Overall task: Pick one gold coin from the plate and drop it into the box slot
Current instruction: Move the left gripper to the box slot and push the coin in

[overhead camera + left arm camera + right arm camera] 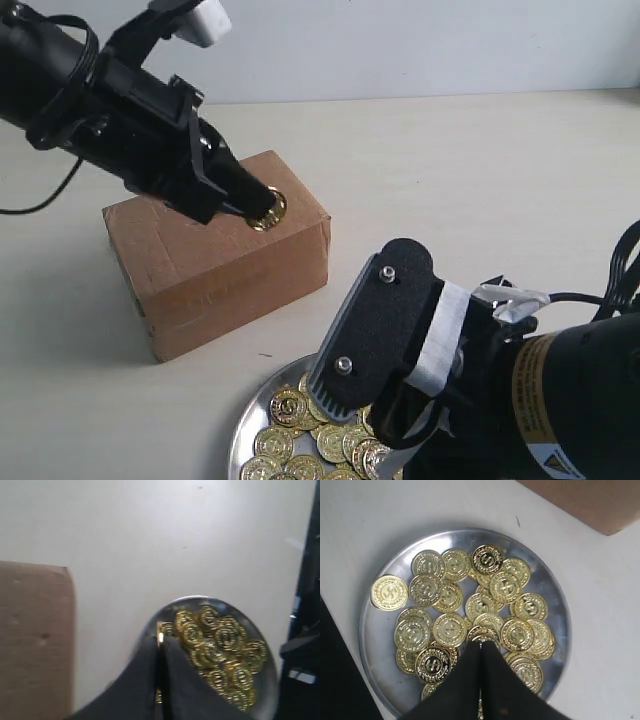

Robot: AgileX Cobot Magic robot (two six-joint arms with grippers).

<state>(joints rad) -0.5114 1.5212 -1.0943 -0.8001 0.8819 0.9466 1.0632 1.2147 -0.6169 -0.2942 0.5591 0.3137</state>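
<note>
I will use my left gripper to release the gold coin in the slot in the middle of the box's top side (pixel 221 212).
The brown cardboard box (pixel 220 255) stands left of centre. My left gripper (pixel 262 205) is up in the air near the box, shut on a gold coin (pixel 270 210). In the left wrist view that coin (pixel 160 638) shows edge-on between the closed fingers. The box's slot is hidden behind the gripper and coin. The silver plate (pixel 245 420) with several gold coins (pixel 450 629) lies at the near edge. My right gripper (pixel 481 644) hangs shut just over the pile, nothing held between its fingers.
The right arm's black camera mount (pixel 375 335) covers part of the plate in the exterior view. A black cable (pixel 40 200) trails at the far left. One corner of the box (pixel 590 500) shows beyond the plate (pixel 555 595).
</note>
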